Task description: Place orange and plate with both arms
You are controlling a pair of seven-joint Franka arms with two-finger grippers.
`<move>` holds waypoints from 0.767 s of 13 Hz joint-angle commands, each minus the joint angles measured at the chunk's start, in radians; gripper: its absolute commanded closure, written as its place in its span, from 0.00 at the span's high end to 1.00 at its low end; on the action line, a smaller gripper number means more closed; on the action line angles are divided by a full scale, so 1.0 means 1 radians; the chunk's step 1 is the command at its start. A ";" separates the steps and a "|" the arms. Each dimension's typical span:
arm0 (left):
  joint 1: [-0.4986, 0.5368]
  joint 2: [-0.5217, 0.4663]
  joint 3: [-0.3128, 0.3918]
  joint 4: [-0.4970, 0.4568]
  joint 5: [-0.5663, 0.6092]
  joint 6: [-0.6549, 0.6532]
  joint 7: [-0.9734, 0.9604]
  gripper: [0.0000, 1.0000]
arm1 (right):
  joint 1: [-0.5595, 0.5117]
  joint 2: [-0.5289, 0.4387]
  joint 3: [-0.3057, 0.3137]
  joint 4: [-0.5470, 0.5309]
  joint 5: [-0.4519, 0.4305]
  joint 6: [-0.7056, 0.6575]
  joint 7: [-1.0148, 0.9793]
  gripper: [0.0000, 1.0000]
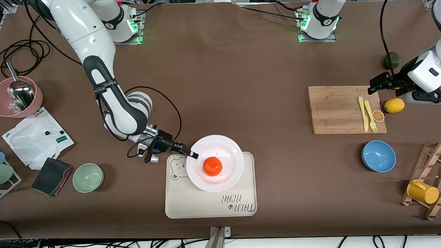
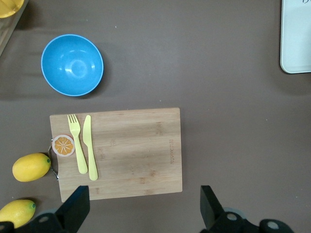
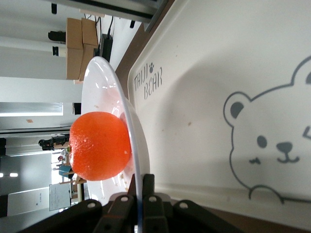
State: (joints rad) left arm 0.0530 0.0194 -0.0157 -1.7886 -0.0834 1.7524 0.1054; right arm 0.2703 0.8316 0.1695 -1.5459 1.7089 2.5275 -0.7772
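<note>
I need to use my right gripper to set the white plate and its orange down on the middle of the beige bear-print tray (image 1: 209, 180) (image 3: 189, 112).
The orange (image 1: 212, 166) rests in the white plate (image 1: 225, 146), and the plate is over the beige bear-print tray (image 1: 208, 201). My right gripper (image 1: 193, 154) is shut on the plate's rim at the edge toward the right arm's end of the table. In the right wrist view the rim (image 3: 138, 160) runs between the two fingers (image 3: 148, 183), with the orange (image 3: 99, 145) just inside the plate. My left gripper (image 1: 373, 86) hangs open and empty over the edge of the wooden cutting board (image 1: 344, 108). Its fingertips (image 2: 77, 204) frame the board's edge (image 2: 141, 187) in the left wrist view.
On the cutting board (image 2: 126, 150) lie a yellow fork (image 2: 77, 141), a yellow knife (image 2: 90, 145) and an orange slice disc (image 2: 63, 145). Nearby are lemons (image 2: 31, 166), a blue bowl (image 1: 378, 156), an avocado (image 1: 391, 60), a green bowl (image 1: 88, 177), a pink bowl with scoop (image 1: 16, 96) and a mug rack (image 1: 431, 182).
</note>
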 commanded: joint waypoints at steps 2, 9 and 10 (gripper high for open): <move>-0.001 0.014 -0.003 0.031 0.005 -0.007 0.022 1.00 | 0.001 0.136 -0.011 0.188 0.008 0.007 0.015 0.00; -0.002 0.014 -0.003 0.031 0.005 -0.007 0.020 1.00 | 0.009 0.198 -0.038 0.237 0.005 0.008 0.013 0.00; -0.002 0.014 -0.003 0.031 0.005 -0.007 0.020 1.00 | 0.009 0.202 -0.038 0.237 0.005 0.007 0.013 0.00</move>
State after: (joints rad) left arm 0.0506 0.0216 -0.0171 -1.7832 -0.0834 1.7524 0.1058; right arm 0.2701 1.0116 0.1344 -1.3474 1.7088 2.5280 -0.7771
